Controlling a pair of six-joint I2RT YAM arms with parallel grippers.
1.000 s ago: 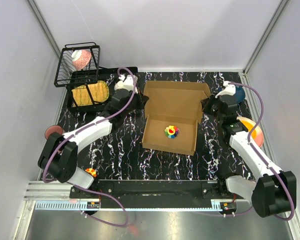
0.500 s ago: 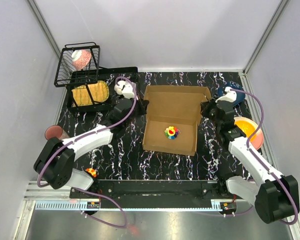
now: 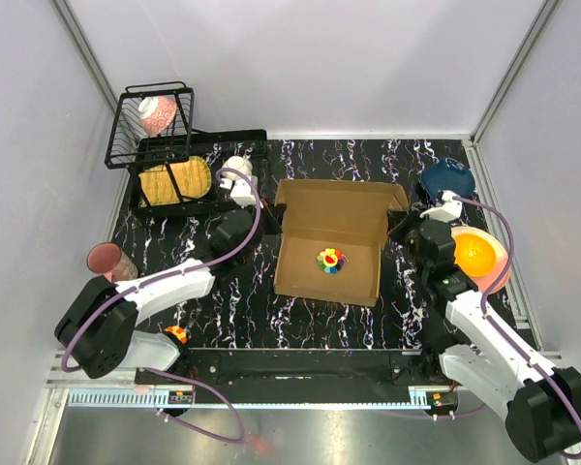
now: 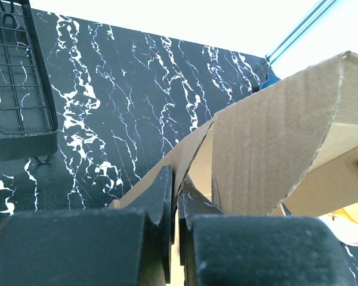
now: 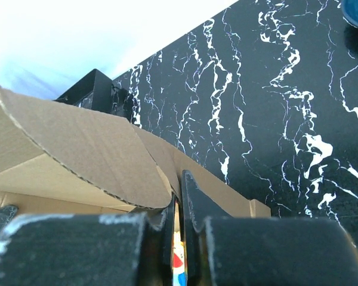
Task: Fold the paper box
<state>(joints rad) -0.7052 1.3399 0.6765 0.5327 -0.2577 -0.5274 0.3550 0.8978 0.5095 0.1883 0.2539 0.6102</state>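
Observation:
The robot's right gripper should release the paper box near the black table's front edge (image 3: 310, 275), between the pink cup and orange bowl.
The paper box (image 3: 341, 221) lies open in the middle of the table, its brown lid flap raised at the back. A small multicoloured toy (image 3: 331, 259) sits on its floor. My left gripper (image 3: 268, 215) is shut on the left edge of the box's raised lid. In the left wrist view the left gripper (image 4: 178, 179) pinches the thin cardboard edge, with the lid flap (image 4: 274, 137) rising to the right. My right gripper (image 3: 399, 231) is shut on the lid's right edge. In the right wrist view the right gripper (image 5: 178, 185) clamps the lid's edge by the curved flap (image 5: 77, 143).
A black wire basket (image 3: 150, 121) and a black tray (image 3: 234, 140) holding a yellow item stand at the back left. A pink cup (image 3: 107, 260) is at the left edge. A blue bowl (image 3: 447, 177) and an orange bowl (image 3: 476, 254) sit on the right.
Both grippers have drawn back toward the near edge while holding the lid's side edges. The box's back lid has tilted up and its far edge has come nearer.

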